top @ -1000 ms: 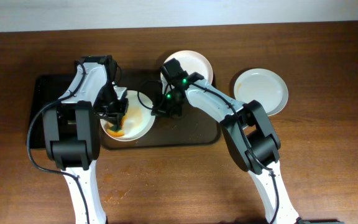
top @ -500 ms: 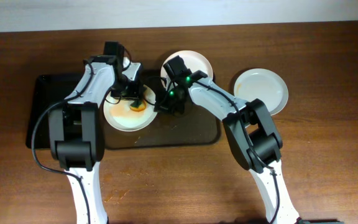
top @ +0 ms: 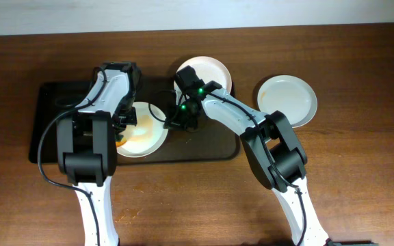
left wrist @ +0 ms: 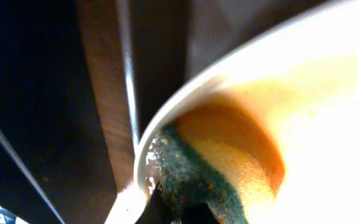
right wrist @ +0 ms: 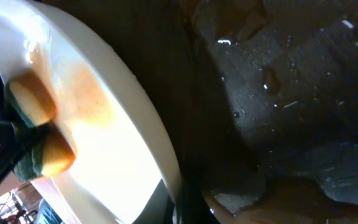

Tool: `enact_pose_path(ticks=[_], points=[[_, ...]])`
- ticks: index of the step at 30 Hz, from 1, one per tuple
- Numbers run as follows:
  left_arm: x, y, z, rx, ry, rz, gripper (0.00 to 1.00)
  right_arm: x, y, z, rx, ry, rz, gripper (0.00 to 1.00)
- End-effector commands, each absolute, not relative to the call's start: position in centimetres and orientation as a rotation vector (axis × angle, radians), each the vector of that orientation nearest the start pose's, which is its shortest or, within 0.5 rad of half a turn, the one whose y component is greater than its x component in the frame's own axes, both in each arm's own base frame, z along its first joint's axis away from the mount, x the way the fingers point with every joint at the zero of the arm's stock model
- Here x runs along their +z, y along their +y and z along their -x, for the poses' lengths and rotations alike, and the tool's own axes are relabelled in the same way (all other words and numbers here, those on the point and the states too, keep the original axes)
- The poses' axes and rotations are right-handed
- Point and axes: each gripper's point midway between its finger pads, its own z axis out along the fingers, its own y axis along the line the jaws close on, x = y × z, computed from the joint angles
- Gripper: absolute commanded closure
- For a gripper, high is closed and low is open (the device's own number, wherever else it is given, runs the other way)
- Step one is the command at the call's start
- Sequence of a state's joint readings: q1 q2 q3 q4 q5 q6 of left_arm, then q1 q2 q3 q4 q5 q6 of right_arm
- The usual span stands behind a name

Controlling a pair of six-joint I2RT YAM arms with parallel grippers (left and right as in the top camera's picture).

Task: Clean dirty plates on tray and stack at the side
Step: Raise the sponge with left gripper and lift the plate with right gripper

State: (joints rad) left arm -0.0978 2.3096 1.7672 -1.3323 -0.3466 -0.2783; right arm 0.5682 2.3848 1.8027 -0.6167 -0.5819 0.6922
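The dirty white plate, once wiped, will be released by my right gripper on top of the clean white plate (top: 288,100) next to the tray.
A dirty white plate (top: 146,131) with an orange smear lies on the black tray (top: 53,130). My left gripper (top: 122,128) is shut on a yellow and green sponge (left wrist: 194,180) and presses it on the plate's left edge (left wrist: 303,93). My right gripper (top: 174,123) is shut on the plate's right rim (right wrist: 166,168). The right wrist view shows the sponge (right wrist: 33,106) at the plate's far side. A second white plate (top: 207,70) sits at the tray's back right corner. A clean white plate (top: 287,100) lies on the table to the right.
The tray floor (right wrist: 303,93) is wet, with puddles and drops beside the plate. The brown table (top: 361,178) surrounds the tray. Both arms reach over the tray.
My left gripper has swept the sponge from the plate's upper right to its left edge. The plate has shifted slightly on the tray. The right gripper has kept its hold on the rim.
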Motion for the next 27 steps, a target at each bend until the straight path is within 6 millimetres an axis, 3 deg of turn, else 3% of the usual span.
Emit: enact_pose_path(ticks=[1,3,4,9,13,15,18,22,24,27], points=[[-1.7,-2.0,-35.3,0.118,3.498,0.009,0.99,-0.9,35.1,-40.1,0.998,3.032,-0.098,0.96],[-1.8,-6.8,-36.8,-0.398,3.399,-0.204,0.99,-0.9,35.1,-40.1,0.998,3.032,-0.098,0.95],[-1.8,-7.6,-37.4,-0.483,3.356,-0.231,0.99,-0.9,35.1,-40.1,0.998,3.032,-0.098,0.96],[-1.2,-9.5,-41.8,-0.61,3.146,-0.271,0.99,-0.9,35.0,-40.0,0.996,3.034,-0.099,0.96],[5.3,-10.6,-46.9,-0.639,2.95,-0.377,0.99,-0.9,35.0,-40.0,0.995,3.036,-0.1,0.96],[10.7,-10.1,-50.1,-0.598,2.816,-0.383,0.99,-0.9,35.0,-40.0,0.995,3.036,-0.096,0.96],[16.3,-7.6,-52.3,-0.545,2.701,-0.312,0.99,-0.3,35.2,-39.7,1.018,3.033,-0.054,0.96],[16.6,-4.2,-52.6,-0.526,2.7,-0.224,0.99,2.0,34.6,-39.6,0.973,3.004,0.049,0.96],[16.5,-2.6,-52.5,-0.52,2.708,-0.18,0.99,4.5,33.0,-39.7,0.812,2.968,0.101,0.96],[16.4,-2.2,-52.4,-0.519,2.713,-0.171,0.99,9.3,29.7,-39.7,0.517,2.887,0.123,0.96]])
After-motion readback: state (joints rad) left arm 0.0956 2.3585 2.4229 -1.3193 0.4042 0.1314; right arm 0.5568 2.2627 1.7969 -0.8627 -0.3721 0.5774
